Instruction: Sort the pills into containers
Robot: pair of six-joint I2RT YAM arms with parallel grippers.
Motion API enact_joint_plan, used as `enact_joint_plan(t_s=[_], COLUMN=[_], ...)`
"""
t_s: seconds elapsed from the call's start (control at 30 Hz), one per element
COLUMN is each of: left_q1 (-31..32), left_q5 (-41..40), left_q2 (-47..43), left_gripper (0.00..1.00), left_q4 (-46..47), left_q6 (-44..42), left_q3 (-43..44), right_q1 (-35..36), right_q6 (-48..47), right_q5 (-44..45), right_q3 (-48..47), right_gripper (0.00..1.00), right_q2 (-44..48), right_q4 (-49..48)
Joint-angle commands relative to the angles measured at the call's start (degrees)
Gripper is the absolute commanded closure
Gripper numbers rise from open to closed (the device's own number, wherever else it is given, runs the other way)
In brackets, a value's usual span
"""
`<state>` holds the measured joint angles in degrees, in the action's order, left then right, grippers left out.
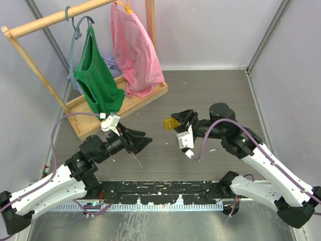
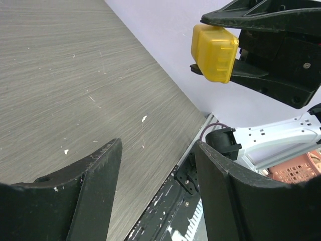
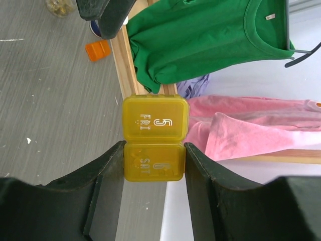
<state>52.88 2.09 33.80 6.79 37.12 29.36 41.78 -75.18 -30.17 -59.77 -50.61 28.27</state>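
Next, I release the yellow pill box from my right gripper on the bare table [image 1: 183, 146] between my left gripper and the far end of the black strip.
The yellow two-cell pill box [image 3: 155, 118], marked FRI 5 and SAT 6, is held in the air with both lids closed. My right gripper [image 3: 154, 153] is shut on its SAT cell, and the FRI cell sticks out past the fingertips. In the top view the pill box [image 1: 171, 123] sits at the tip of the right gripper [image 1: 177, 121], above the middle of the table. My left gripper [image 1: 146, 142] is open and empty, pointing at the box from the left with a gap between them. In the left wrist view the pill box [image 2: 214, 52] shows at upper right beyond the open left gripper [image 2: 159, 146].
A wooden clothes rack [image 1: 129, 102] at the back left holds a green shirt [image 1: 96, 80] and a pink garment [image 1: 134, 50]. In the right wrist view a small orange object [image 3: 98, 50] and a clear jar [image 3: 60, 6] lie by the rack's base. White specks [image 2: 144, 119] dot the table.
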Motion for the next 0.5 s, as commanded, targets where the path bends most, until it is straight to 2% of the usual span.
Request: enact_joint_plan(t_s=[0.0, 0.17, 0.3, 0.47], left_q1=[0.03, 0.03, 0.05, 0.06], left_q5=[0.81, -0.62, -1.34, -2.42], left_q2=[-1.18, -1.48, -2.50, -3.43], left_gripper=[0.38, 0.38, 0.37, 0.32], left_q4=[3.78, -0.42, -3.34, -2.67], left_q6=[0.21, -2.26, -5.01, -9.46], left_q3=[0.06, 0.05, -0.57, -2.98], right_q1=[0.23, 0.12, -0.28, -6.58], right_q6=[3.41, 11.90, 19.23, 20.91], right_q5=[-1.51, 2.61, 6.45, 7.20], right_q3=[-0.17, 0.11, 6.89, 8.73], right_gripper=[0.80, 0.79, 0.79, 0.78], right_q2=[-0.08, -6.64, -7.78, -13.40], right_q4=[-1.51, 9.29, 10.66, 14.85])
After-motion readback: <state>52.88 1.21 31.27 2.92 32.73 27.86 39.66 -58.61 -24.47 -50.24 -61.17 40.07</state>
